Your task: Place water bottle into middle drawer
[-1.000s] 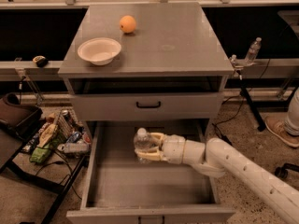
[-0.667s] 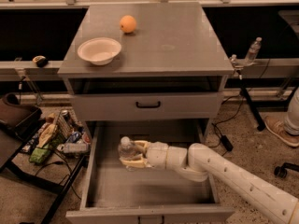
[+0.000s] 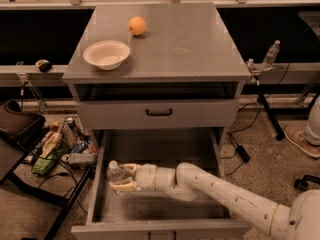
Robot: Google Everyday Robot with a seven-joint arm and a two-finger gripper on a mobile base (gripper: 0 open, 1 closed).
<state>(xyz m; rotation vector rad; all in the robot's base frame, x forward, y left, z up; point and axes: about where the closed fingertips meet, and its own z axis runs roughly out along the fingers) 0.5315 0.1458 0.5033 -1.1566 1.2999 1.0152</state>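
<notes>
I need to release the water bottle on the middle drawer's grey bottom near the drawer's side (image 3: 123, 195) by the clutter.
The water bottle (image 3: 116, 174), clear with a white cap, is upright inside the open middle drawer (image 3: 160, 211), close to its left wall. My gripper (image 3: 122, 178) reaches in from the right on a white arm, and its pale fingers (image 3: 123, 186) are closed around the bottle's body. The bottle's base is at or just above the grey drawer floor; I cannot tell whether it touches.
On the cabinet top stand a white bowl (image 3: 106, 54) and an orange (image 3: 137, 26). The closed upper drawer front with a black handle (image 3: 159, 112) is above the open drawer. A small clear bottle (image 3: 270, 55) stands at the right. Clutter (image 3: 60, 146) lies on the floor at the left.
My gripper has carried the bottle leftward across the drawer, from near the middle to close beside the left wall, and slightly lower.
</notes>
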